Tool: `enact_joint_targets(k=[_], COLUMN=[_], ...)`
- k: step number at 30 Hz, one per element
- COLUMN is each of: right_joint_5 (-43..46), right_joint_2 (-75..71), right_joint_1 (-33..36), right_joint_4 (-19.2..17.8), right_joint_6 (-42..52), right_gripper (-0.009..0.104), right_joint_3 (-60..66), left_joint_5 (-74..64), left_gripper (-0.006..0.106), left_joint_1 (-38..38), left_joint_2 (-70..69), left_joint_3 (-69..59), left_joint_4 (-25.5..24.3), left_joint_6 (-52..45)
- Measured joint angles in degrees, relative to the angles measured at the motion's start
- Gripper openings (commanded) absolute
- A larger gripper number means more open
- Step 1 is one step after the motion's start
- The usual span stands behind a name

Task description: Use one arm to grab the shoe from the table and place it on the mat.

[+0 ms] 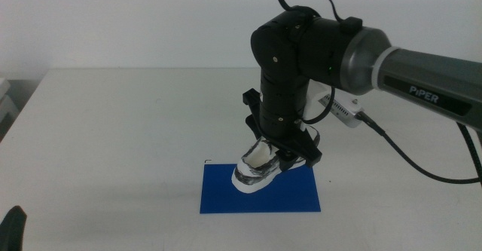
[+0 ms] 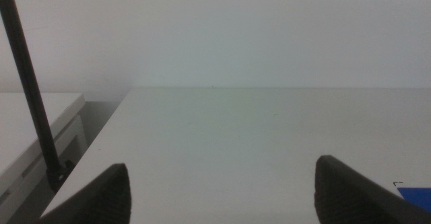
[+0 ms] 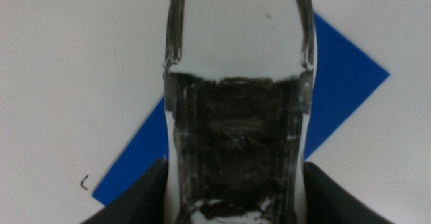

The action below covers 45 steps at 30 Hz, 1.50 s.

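My right gripper is to release the shoe on the middle of the deep-blue mat (image 1: 259,184) (image 3: 237,132), in line with the mat's long edges.
The right arm (image 1: 392,66) reaches in from the right, and its gripper (image 1: 285,154) is shut on the shoe (image 1: 258,169), a white sneaker with black-grey patches. The shoe is over the back middle of the deep-blue mat (image 1: 226,196); I cannot tell whether its sole touches the mat or how far above it might be. In the right wrist view the shoe (image 3: 236,83) fills the space between the two jaws of the right gripper (image 3: 232,200), with the mat (image 3: 343,83) beneath it. The left gripper (image 1: 13,228) waits at the bottom left corner, open and empty (image 2: 222,190).
The white table (image 1: 113,130) stretches wide to the left of and behind the mat. A black cable (image 1: 422,168) hangs from the right arm. In the left wrist view a thin black rod (image 2: 30,96) and a white side surface (image 2: 27,126) stand beyond the table's left edge.
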<state>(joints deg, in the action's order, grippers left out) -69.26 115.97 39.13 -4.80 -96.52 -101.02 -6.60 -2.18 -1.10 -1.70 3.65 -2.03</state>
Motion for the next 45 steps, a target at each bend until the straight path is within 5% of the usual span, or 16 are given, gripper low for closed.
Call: enact_joint_targets(k=[6,12,35,45], right_joint_5=[-0.2,-0.4,-1.1,-1.1], right_joint_2=[0.3,0.5,0.5,0.5], right_joint_1=[0.0,0.0,0.0,0.0], right_joint_4=[-0.8,-3.4,-8.5,-1.5], right_joint_6=[1.6,16.8,117.3,132.1], right_gripper=[-0.003,-0.003,-0.003,-0.003], right_joint_3=[-0.4,-0.4,-0.4,-0.4], left_joint_5=[0.0,0.0,0.0,0.0], left_gripper=[0.094,0.094,0.094,0.094], left_joint_1=[0.0,0.0,0.0,0.0], left_joint_2=[0.0,0.0,0.0,0.0], left_joint_3=[0.0,0.0,0.0,0.0], left_joint_4=[0.0,0.0,0.0,0.0], left_joint_6=[0.0,0.0,0.0,0.0])
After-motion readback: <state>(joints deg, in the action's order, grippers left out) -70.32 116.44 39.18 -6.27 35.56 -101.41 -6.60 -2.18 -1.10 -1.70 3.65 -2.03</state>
